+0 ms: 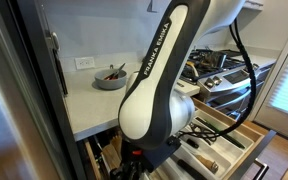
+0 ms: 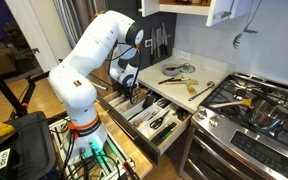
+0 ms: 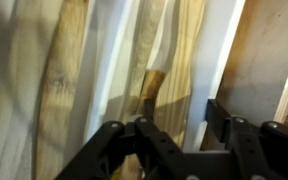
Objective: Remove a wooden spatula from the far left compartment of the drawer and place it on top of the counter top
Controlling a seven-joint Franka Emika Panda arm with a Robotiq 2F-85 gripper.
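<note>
The robot's gripper has its fingers on either side of the wooden spatula, so it should keep closing until they grip the spatula (image 3: pixel 184 62) and then lift it out of the drawer.
In the wrist view, several pale wooden utensils lie lengthwise in the far left compartment (image 3: pixel 74 90). One wooden spatula (image 3: pixel 169 60) runs down between my fingers. My gripper (image 3: pixel 181 122) is open and low in the compartment, its fingers on either side of that spatula and next to a white divider (image 3: pixel 212 50). In an exterior view the gripper (image 2: pixel 125 92) reaches down into the open drawer (image 2: pixel 162 128) at its end near the arm. The off-white counter top (image 2: pixel 169 88) is behind it. The drawer (image 1: pixel 229 135) and counter top (image 1: pixel 92 105) also show in the other exterior view, where the gripper shows below my arm.
A grey bowl (image 1: pixel 110 77) (image 2: pixel 178 70) stands on the counter. Some utensils and a pale tan utensil (image 2: pixel 198 88) lie on the counter by the steel gas stove (image 2: pixel 252 110). The other drawer sections hold black-handled tools (image 2: pixel 156 122).
</note>
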